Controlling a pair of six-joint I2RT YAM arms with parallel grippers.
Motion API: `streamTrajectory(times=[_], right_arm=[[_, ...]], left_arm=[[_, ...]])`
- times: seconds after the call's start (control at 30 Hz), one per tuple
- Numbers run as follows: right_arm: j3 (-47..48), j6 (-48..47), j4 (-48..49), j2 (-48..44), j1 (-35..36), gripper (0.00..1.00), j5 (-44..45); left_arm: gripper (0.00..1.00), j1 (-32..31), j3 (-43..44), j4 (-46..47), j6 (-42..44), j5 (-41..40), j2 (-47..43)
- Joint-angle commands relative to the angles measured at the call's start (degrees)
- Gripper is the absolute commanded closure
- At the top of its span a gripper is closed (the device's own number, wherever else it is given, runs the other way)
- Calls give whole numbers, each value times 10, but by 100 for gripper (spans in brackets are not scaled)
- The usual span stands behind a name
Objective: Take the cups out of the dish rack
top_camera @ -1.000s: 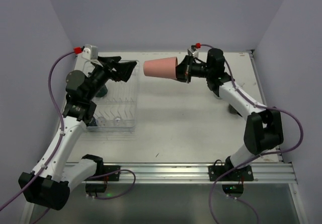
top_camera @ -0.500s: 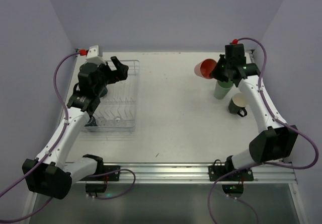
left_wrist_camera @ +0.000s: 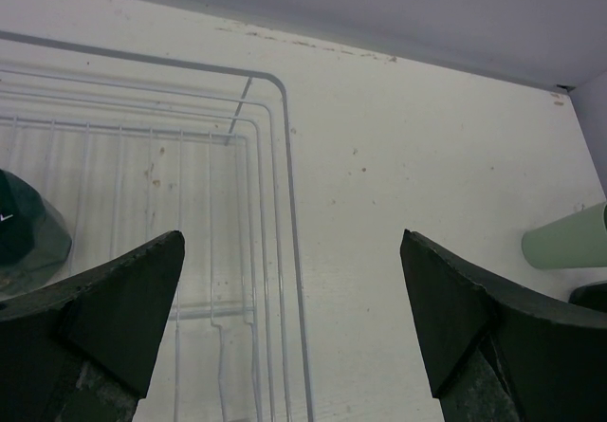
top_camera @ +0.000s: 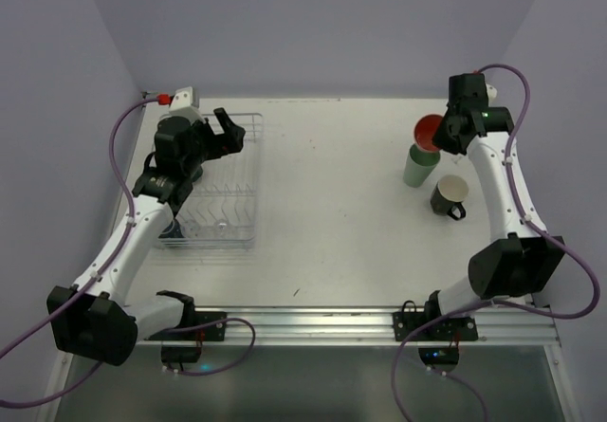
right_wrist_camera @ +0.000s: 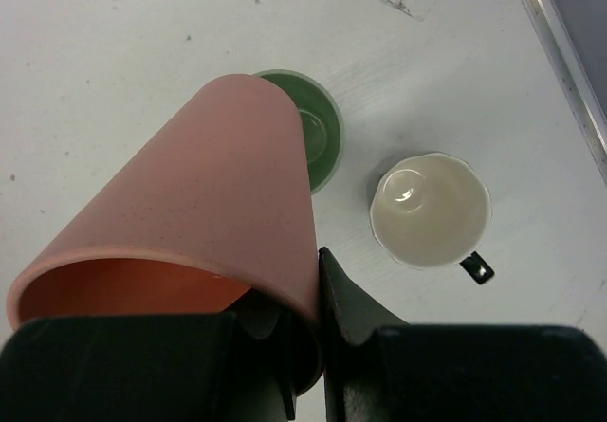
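Observation:
The fingers of my left gripper will close around the sides of the dark teal cup (top_camera: 196,172) (left_wrist_camera: 27,225) in the dish rack, close to the cup's upturned base.
The white wire dish rack (top_camera: 233,194) lies at the left; its far right corner shows in the left wrist view (left_wrist_camera: 275,79). A dark teal cup (left_wrist_camera: 28,237) sits in the rack. My left gripper (top_camera: 230,130) hangs open and empty over the rack's far right corner (left_wrist_camera: 292,251). My right gripper (top_camera: 446,136) is shut on the rim of a salmon-pink cup (top_camera: 429,134), held tilted just above an upright mint-green cup (top_camera: 415,166). In the right wrist view the pink cup (right_wrist_camera: 209,213) covers part of the green cup (right_wrist_camera: 321,128). A black handled mug (top_camera: 450,195) stands beside them.
The black mug (right_wrist_camera: 432,209) stands upright, its handle pointing to the near right. The table's right edge (right_wrist_camera: 560,52) runs close to the cups. The mint-green cup (left_wrist_camera: 564,249) shows at the left wrist view's right edge. Walls close the back and sides.
My right arm has swung from the back middle to the right with the pink cup, now over the mint-green cup. My left gripper has drawn back slightly over the rack.

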Motion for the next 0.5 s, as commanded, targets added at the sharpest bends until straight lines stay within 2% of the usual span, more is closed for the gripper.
streamTrajectory(times=[0.0, 0.47], right_arm=[[7, -14, -13, 5, -12, 100, 12], [-21, -20, -9, 35, -20, 100, -26]], left_arm=[[0, 1, 22, 2, 11, 2, 1], [0, 1, 37, -30, 16, -14, 12]])
